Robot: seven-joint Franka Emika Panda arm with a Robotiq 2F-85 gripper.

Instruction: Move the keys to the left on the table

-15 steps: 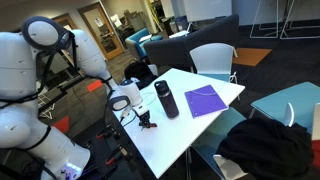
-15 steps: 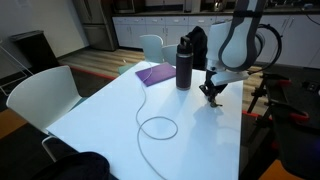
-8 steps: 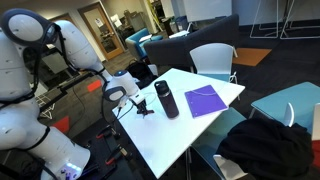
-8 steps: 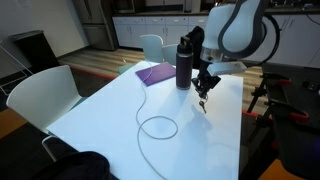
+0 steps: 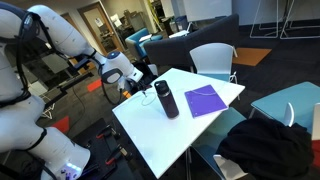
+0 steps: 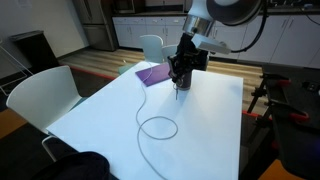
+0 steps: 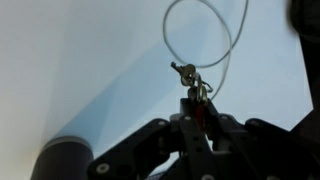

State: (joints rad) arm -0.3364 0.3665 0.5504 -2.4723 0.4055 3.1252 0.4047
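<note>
Next, I set the keys down with my gripper on the white table (image 5: 169,85) just behind the tall dark bottle.
My gripper (image 7: 195,104) is shut on the keys (image 7: 189,77), a small dark clump with a reddish part. They dangle from the fingertips above the white table (image 7: 90,60). In both exterior views the gripper (image 5: 134,84) (image 6: 182,70) hangs over the table (image 5: 160,135) (image 6: 120,110) close to the tall dark bottle (image 5: 166,98). The keys (image 6: 180,88) hang just below it, clear of the tabletop. In an exterior view the gripper largely covers the bottle. The bottle's top also shows in the wrist view (image 7: 62,160) at the lower left.
A thin cable loop (image 6: 158,127) (image 7: 205,30) lies on the table. A flat purple notebook (image 5: 205,100) (image 6: 152,73) lies beyond the bottle. White chairs (image 6: 40,95) (image 5: 212,58) stand around the table, and a teal table (image 5: 290,100) stands to one side.
The gripper has lifted the keys off the tabletop and carried them up and across towards the cable. The bottle, notebook and cable have not moved.
</note>
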